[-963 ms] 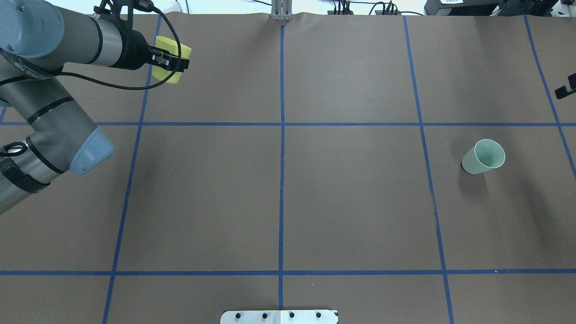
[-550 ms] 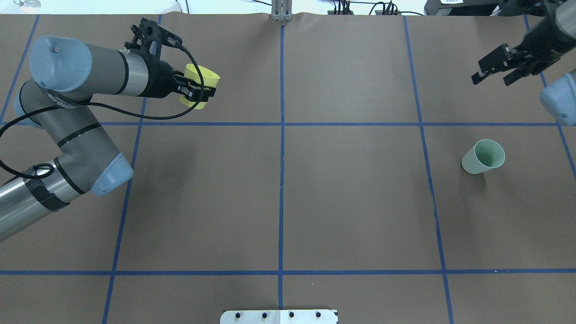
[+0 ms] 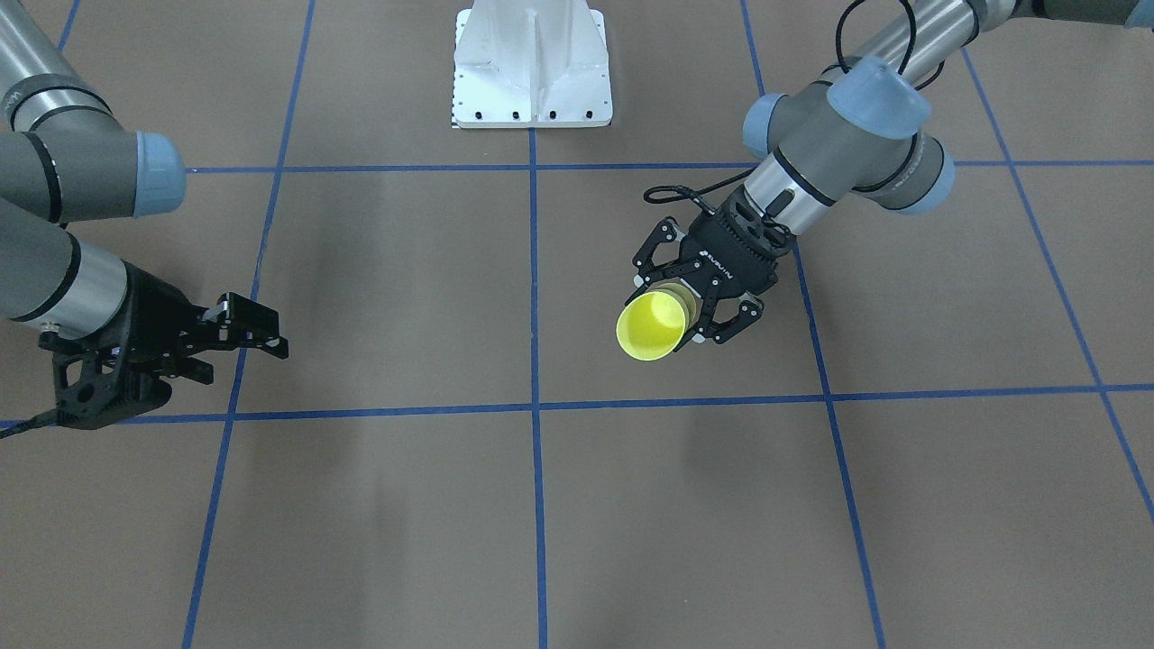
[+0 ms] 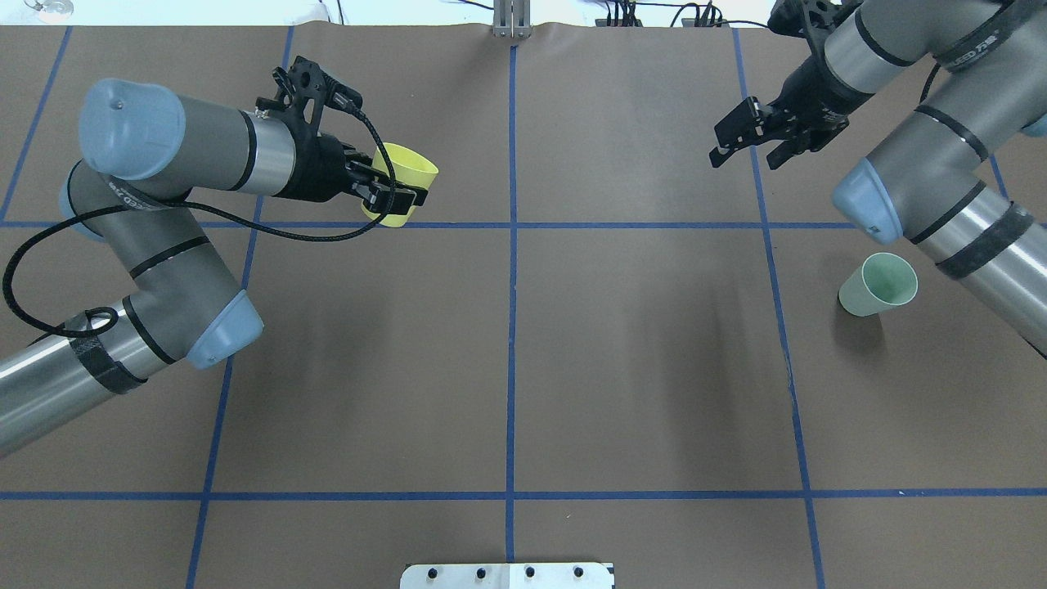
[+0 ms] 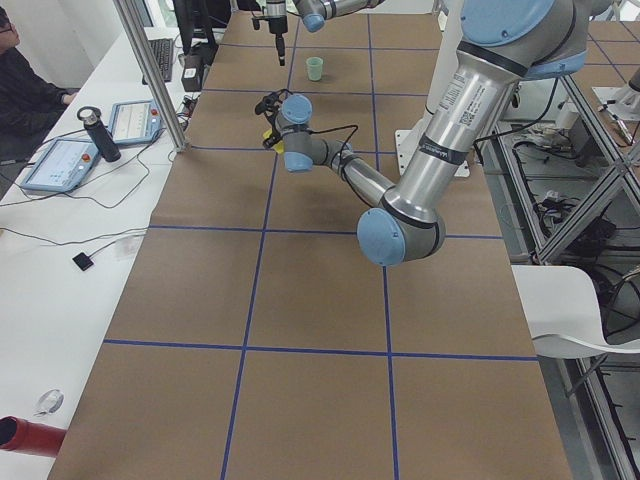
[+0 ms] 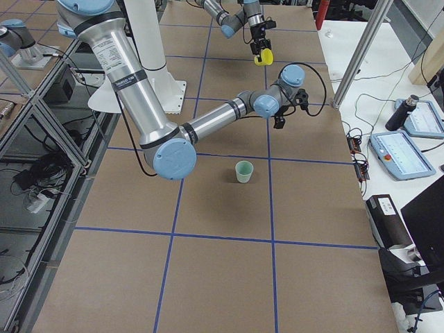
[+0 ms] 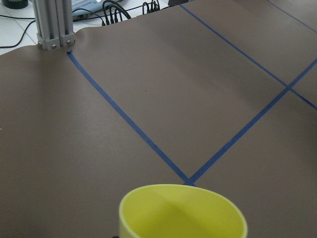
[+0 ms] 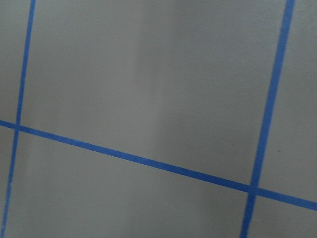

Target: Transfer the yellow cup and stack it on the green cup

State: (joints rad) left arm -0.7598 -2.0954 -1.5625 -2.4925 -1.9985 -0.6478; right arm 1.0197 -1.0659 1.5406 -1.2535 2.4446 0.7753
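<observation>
The left gripper will release the yellow cup into my right gripper, above the table well outward from the white base plate (image 3: 571,214).
The yellow cup (image 4: 406,190) is tipped on its side in my left gripper (image 4: 402,199), which is shut on it and holds it above the table left of the centre line. Its open mouth shows in the front view (image 3: 649,329) and the left wrist view (image 7: 182,212). The green cup (image 4: 879,285) stands upright on the table at the right; it also shows in the exterior right view (image 6: 243,171). My right gripper (image 4: 744,159) is open and empty right of the centre line, beyond and to the left of the green cup. It also shows in the front view (image 3: 248,359).
Blue tape lines divide the brown table into squares. A white base plate (image 3: 532,63) sits at the robot's edge. A metal post (image 4: 511,20) stands at the far edge. My right forearm (image 4: 973,245) passes just right of the green cup.
My left arm has carried the yellow cup rightward toward the centre line. My right arm has come in from the right edge and moved left, gripper open. The green cup has not moved.
</observation>
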